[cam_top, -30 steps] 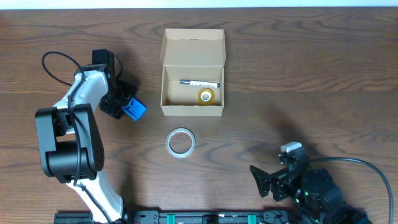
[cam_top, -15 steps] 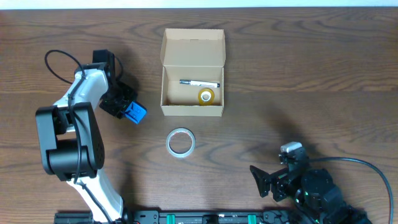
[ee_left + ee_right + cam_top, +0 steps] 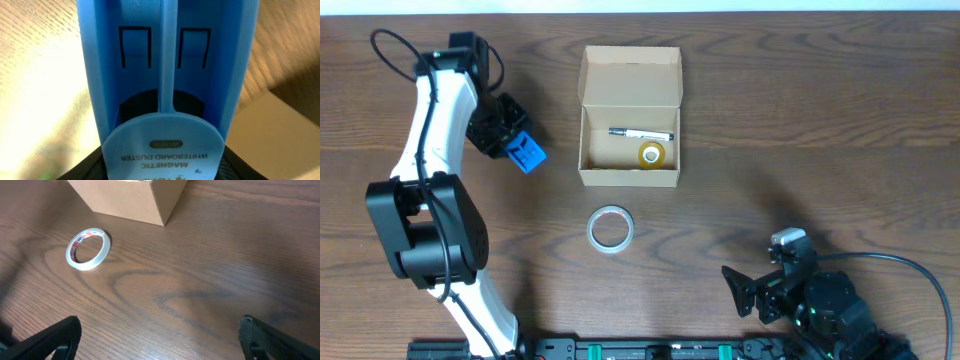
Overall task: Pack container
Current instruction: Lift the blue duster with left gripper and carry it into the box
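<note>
The robot's left gripper will release the blue magnetic whiteboard duster inside the container (image 3: pixel 623 142), just in front of the white marker.
The tan cardboard container (image 3: pixel 665 178) stands open at the table's middle back, its flap lid tilted back. Inside lie a white marker (image 3: pixel 640 133) and a small yellow tape roll (image 3: pixel 652 153). My left gripper (image 3: pixel 515 145) is shut on a blue magnetic whiteboard duster (image 3: pixel 527 153), held left of the container; the duster fills the left wrist view (image 3: pixel 165 75), with the container's corner (image 3: pixel 280 135) behind it. A clear tape roll (image 3: pixel 611 229) lies on the table in front of the container, also in the right wrist view (image 3: pixel 88 249). My right gripper (image 3: pixel 160 340) is open and empty at the front right.
The wooden table (image 3: pixel 820 130) stretches to the right of the container. The container's corner (image 3: pixel 135 200) shows at the top of the right wrist view. The right arm's base (image 3: pixel 820 305) sits at the front edge.
My left gripper has moved up, carrying the blue duster. The right arm has not moved.
</note>
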Controlling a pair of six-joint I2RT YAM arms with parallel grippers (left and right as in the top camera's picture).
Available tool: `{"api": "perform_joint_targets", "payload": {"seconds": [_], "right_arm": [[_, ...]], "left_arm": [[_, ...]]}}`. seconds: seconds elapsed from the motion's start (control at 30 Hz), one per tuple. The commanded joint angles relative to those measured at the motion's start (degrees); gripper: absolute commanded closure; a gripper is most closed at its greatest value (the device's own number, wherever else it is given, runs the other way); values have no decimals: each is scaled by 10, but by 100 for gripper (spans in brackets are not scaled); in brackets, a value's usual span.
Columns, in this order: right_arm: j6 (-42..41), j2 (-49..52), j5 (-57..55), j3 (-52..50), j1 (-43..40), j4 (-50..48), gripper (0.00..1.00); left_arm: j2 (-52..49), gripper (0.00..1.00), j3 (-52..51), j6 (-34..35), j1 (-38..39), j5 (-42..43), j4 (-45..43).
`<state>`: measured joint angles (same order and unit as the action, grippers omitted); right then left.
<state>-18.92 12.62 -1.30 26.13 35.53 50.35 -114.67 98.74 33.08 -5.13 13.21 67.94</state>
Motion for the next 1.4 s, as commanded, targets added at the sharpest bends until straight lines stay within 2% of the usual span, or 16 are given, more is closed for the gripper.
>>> {"api": "perform_joint_targets", "payload": {"seconds": [0.0, 0.17, 0.4, 0.73, 1.03, 1.23, 1.37], "right_arm": [[-8, -3, -4, 0, -2, 1, 1], [-8, -3, -4, 0, -2, 1, 1], [-8, -3, -4, 0, -2, 1, 1], [-8, -3, -4, 0, -2, 1, 1], [-8, -3, -4, 0, -2, 1, 1], [-8, -3, -4, 0, -2, 1, 1], [-8, -3, -4, 0, -2, 1, 1]], "left_arm": [[6, 58, 57, -54, 7, 37, 31], [6, 58, 137, -119, 35, 85, 85], [6, 50, 205, -260, 111, 112, 101], [6, 51, 208, -448, 220, -12, 95], [6, 53, 207, -522, 313, -113, 41], [6, 48, 205, -547, 325, -139, 32], [6, 50, 191, -558, 320, -138, 17]]}}
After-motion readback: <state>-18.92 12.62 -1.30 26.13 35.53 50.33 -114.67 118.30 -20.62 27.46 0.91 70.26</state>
